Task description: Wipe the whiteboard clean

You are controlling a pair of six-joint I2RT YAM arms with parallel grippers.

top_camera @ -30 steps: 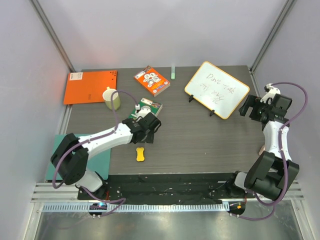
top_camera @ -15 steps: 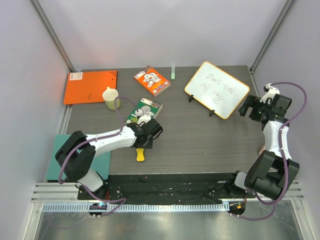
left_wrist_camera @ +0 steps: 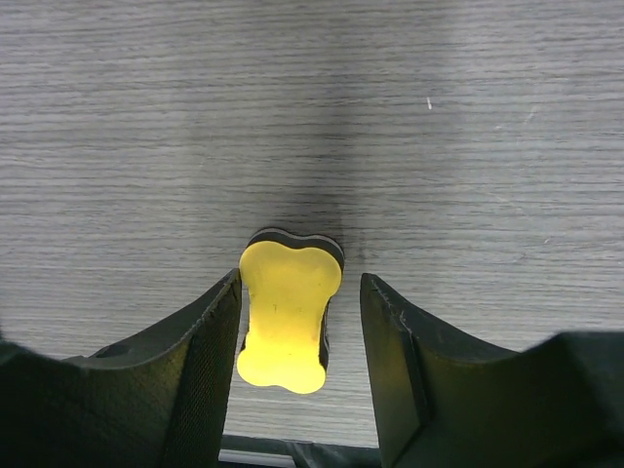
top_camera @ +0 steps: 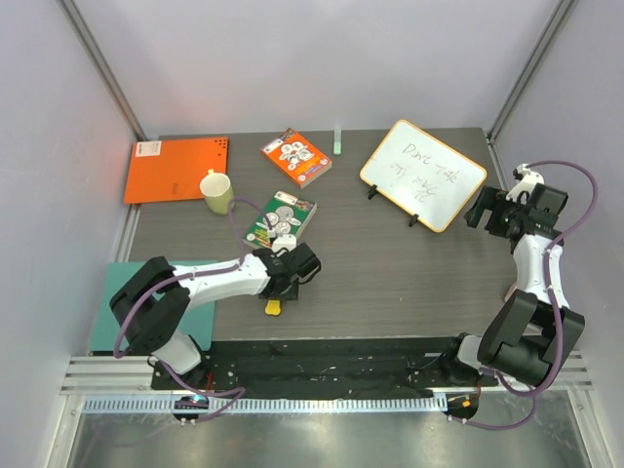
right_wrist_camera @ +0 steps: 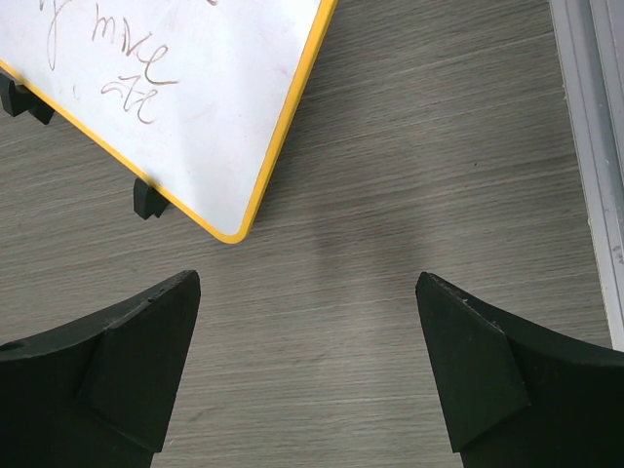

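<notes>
The whiteboard's upper corner (top_camera: 481, 178), at the end of the yellow-framed side nearest my right gripper, should be gripped next by that gripper.
The whiteboard (top_camera: 423, 174), yellow-framed with dark handwriting, stands on black feet at the back right; its lower corner shows in the right wrist view (right_wrist_camera: 175, 88). A yellow bone-shaped eraser (top_camera: 274, 306) lies near the table's front edge. My left gripper (top_camera: 284, 286) is low over it and open. In the left wrist view the eraser (left_wrist_camera: 290, 312) lies between the fingers, close against the left finger (left_wrist_camera: 210, 370), with a gap to the right one. My left gripper (left_wrist_camera: 300, 291) is not closed on it. My right gripper (top_camera: 487, 211) is open and empty just right of the board, over bare table (right_wrist_camera: 307, 283).
An orange sheet (top_camera: 177, 168) lies at the back left, with a cream cup (top_camera: 218, 192) beside it. A red card box (top_camera: 296, 156), a green box (top_camera: 280, 216) and a small green marker (top_camera: 337, 139) lie mid-table. A teal sheet (top_camera: 109, 292) lies at the front left. The table's black front edge (top_camera: 331, 351) is just in front of the eraser.
My left gripper has moved toward the near edge, from beside the green box to over the yellow eraser, which now lies between its fingers. The right arm has not moved.
</notes>
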